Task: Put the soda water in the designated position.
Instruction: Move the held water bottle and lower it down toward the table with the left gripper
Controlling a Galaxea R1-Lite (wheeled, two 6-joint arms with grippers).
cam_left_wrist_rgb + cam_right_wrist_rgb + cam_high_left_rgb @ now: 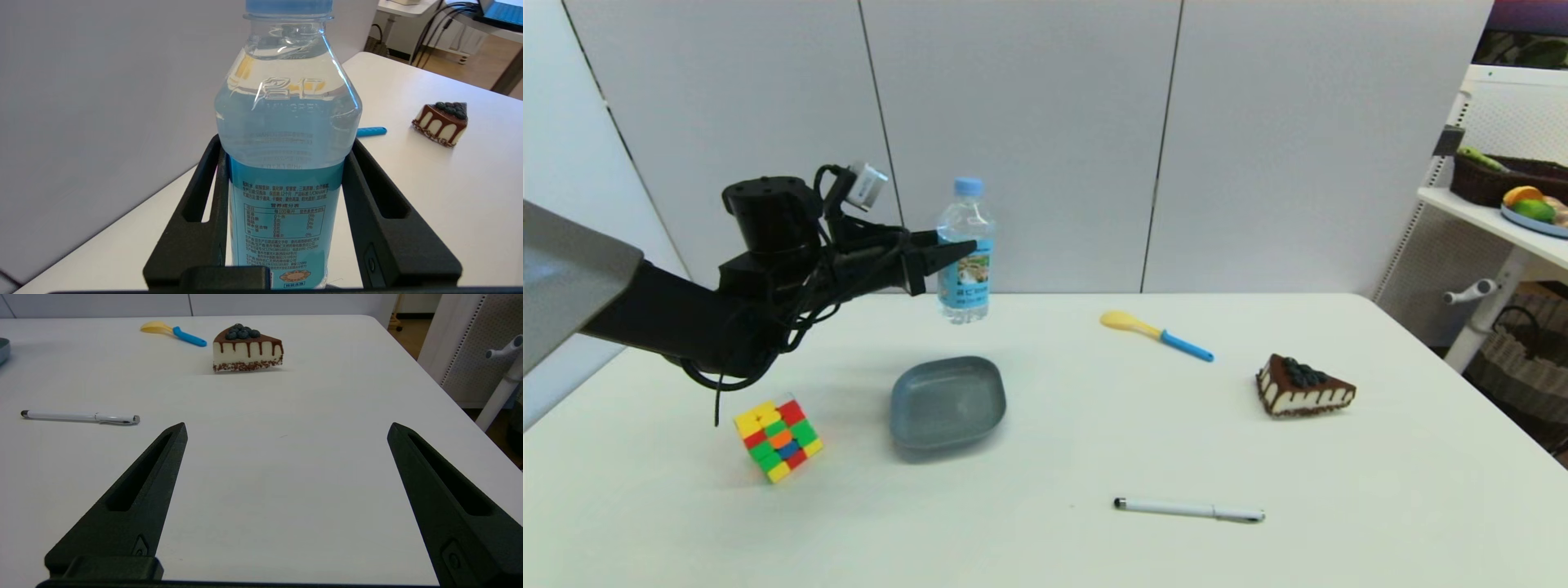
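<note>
I will release the soda water from my left gripper on the white table (987, 345) just behind the grey dish. The soda water is now upright but still held above the table, so I need to lower it first.
The soda water (968, 216) is a clear bottle with a light-blue cap and blue label, upright above the back of the white table, left of centre. My left gripper (956, 253) reaches it from the left at label height. In the left wrist view the bottle (286, 122) fills the gap, and both fingers (204, 196) press against its sides, so the gripper (284, 141) is shut on it. The bottle's base is still above the tabletop. My right gripper (287, 425) hangs open and empty over the table's front right, outside the head view.
A grey dish (947, 402) lies in front of the bottle, with a colourful cube (778, 438) to its left. A yellow spoon with a blue handle (1156, 332), a cake slice (1303, 386) and a white pen (1188, 510) lie to the right. Grey wall panels stand just behind the bottle.
</note>
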